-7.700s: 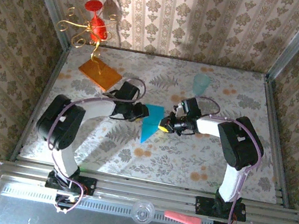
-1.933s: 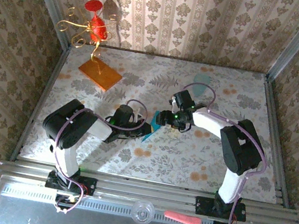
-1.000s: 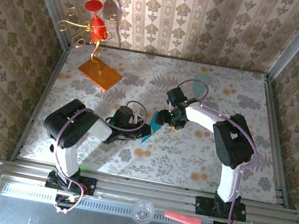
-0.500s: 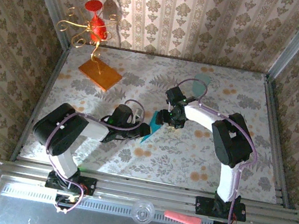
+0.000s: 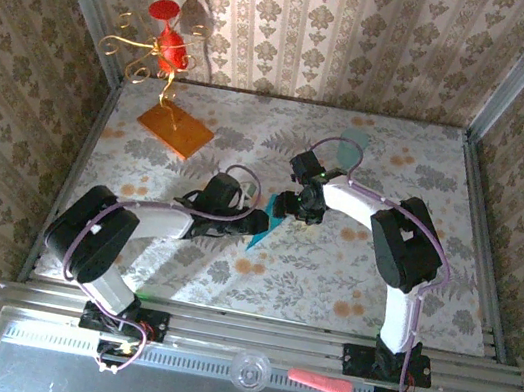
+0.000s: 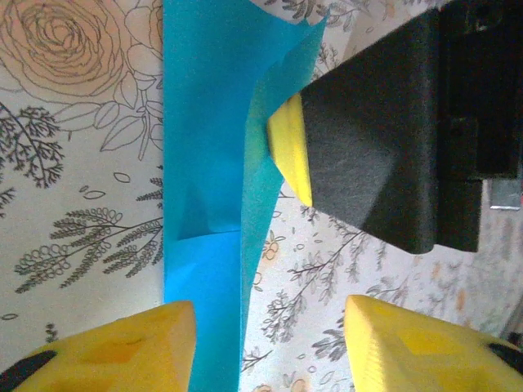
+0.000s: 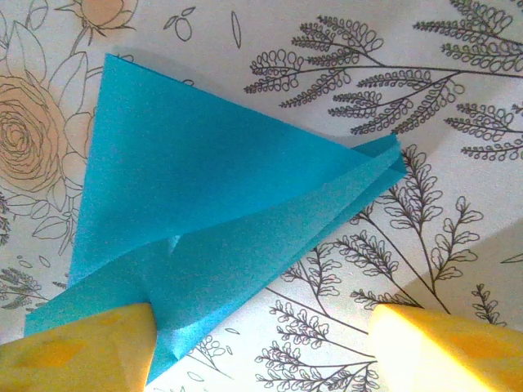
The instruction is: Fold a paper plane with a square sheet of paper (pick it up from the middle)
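The flap is standing up off the strip, so my right gripper will fold the flap over while my left gripper closes on the strip's near end (image 6: 216,331).
The teal-blue sheet of paper (image 5: 261,236) lies on the flowered table, folded into a narrow pointed shape with layered flaps. In the left wrist view the paper (image 6: 204,163) runs lengthwise as a strip, one flap edge raised. My left gripper (image 6: 265,327) is open, its left fingertip (image 6: 114,351) over the strip's near end. In the top view the left gripper (image 5: 252,222) is at the paper's left side. My right gripper (image 5: 287,207) is at the paper's upper end and open; its yellow pad (image 6: 290,147) touches the raised flap. In the right wrist view the paper (image 7: 212,220) spreads as a triangle ahead of the open right gripper (image 7: 261,327).
An orange slab (image 5: 174,128) lies at the back left, below a red and gold wire ornament (image 5: 161,46). A pale mint cup (image 5: 354,141) stands behind the right arm. Patterned walls close three sides. A pink object (image 5: 319,382) rests on the front rail.
The left arm has stretched out and its gripper has slid right, up against the paper. The right gripper has moved to the paper's upper end. The paper looks narrower than several seconds ago.
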{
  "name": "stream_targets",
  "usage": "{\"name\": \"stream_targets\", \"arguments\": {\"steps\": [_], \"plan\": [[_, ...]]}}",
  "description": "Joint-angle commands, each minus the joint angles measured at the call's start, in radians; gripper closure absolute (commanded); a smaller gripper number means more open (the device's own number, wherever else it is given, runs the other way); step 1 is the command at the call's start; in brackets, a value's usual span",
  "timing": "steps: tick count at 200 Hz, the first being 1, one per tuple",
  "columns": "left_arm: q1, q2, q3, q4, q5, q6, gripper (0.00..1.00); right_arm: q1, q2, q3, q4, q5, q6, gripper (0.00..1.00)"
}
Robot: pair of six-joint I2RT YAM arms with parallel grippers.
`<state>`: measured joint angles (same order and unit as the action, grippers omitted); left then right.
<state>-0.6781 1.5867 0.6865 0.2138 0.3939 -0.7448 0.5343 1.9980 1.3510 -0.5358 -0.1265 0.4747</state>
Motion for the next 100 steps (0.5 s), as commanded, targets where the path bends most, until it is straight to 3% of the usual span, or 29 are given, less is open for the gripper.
{"name": "stream_targets", "arguments": {"steps": [1, 52, 100], "plan": [[-0.009, 0.017, 0.056, -0.119, -0.044, 0.106, 0.46, 0.003, 0.088, -0.014, 0.019, 0.016, 0.005, 0.26], [-0.017, 0.077, 0.105, -0.167, -0.031, 0.147, 0.45, 0.001, 0.087, -0.012, 0.014, 0.013, 0.007, 0.26], [-0.013, 0.104, 0.12, -0.188, -0.042, 0.145, 0.58, 0.001, 0.088, -0.012, 0.013, 0.011, 0.007, 0.26]]}}
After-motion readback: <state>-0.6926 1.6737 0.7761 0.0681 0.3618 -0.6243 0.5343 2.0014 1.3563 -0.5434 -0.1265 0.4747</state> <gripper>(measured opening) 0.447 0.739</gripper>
